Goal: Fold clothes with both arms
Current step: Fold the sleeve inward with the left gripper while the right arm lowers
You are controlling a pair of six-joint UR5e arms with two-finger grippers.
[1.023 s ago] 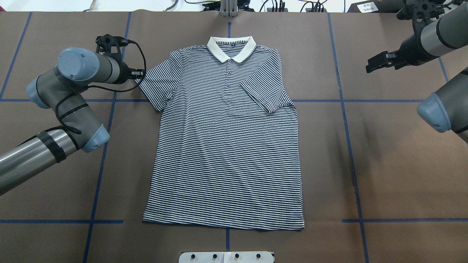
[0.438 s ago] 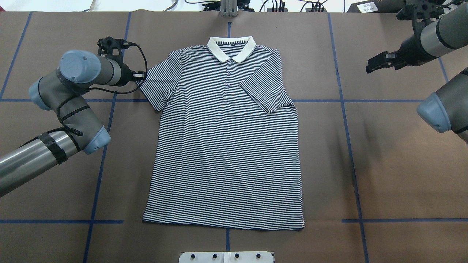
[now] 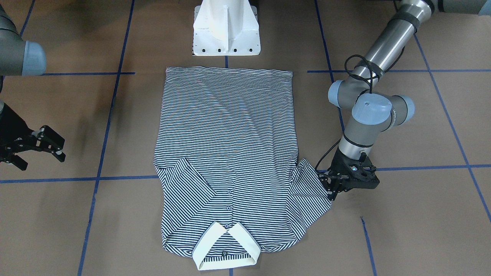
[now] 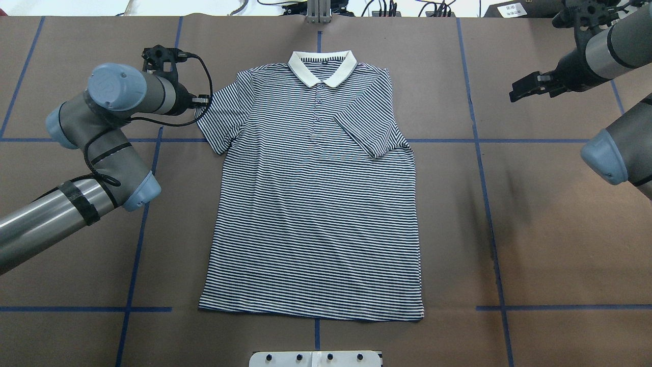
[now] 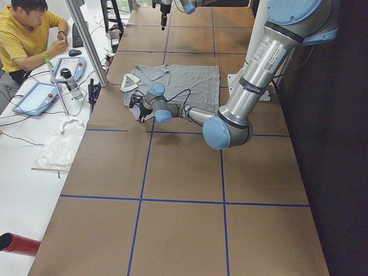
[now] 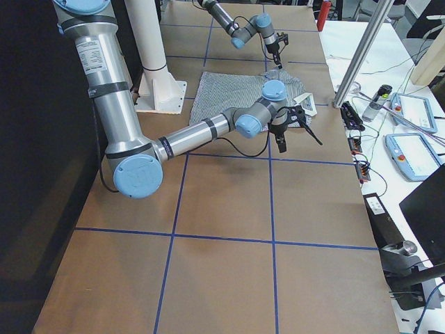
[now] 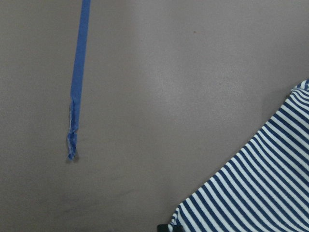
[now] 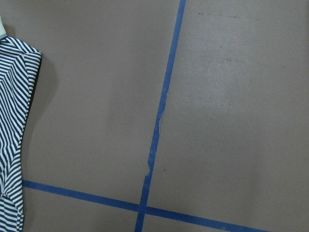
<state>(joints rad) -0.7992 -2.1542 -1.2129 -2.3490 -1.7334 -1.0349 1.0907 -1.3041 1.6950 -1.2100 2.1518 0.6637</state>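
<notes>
The robot's left gripper should release the corner of the sleeve's hem in the air above the shirt, so that it drops onto the striped chest (image 3: pixel 251 189), next to the buttons.
The striped polo shirt (image 4: pixel 316 204) lies flat on the brown table, cream collar (image 4: pixel 322 69) at the far side. Its sleeve on the robot's right side (image 4: pixel 367 130) is folded in over the chest. The other sleeve (image 4: pixel 221 120) is spread out, and my left gripper (image 4: pixel 205 102) (image 3: pixel 332 189) sits low at its outer hem, shut on the hem edge. In the left wrist view the striped hem corner (image 7: pixel 251 183) meets a black fingertip at the bottom edge. My right gripper (image 4: pixel 515 93) (image 3: pixel 40 155) hangs open above bare table, well off the shirt's right side.
The white pedestal base (image 3: pixel 226 30) stands at the shirt's hem end. Blue tape lines (image 4: pixel 484 178) grid the brown table cover. In the exterior left view a person (image 5: pixel 26 34) sits at a side table with control tablets beyond an aluminium post (image 5: pixel 86 40).
My left gripper has moved right and slightly away from the robot, and the spread sleeve's outer edge has shifted inward with it. The right arm has stayed still.
</notes>
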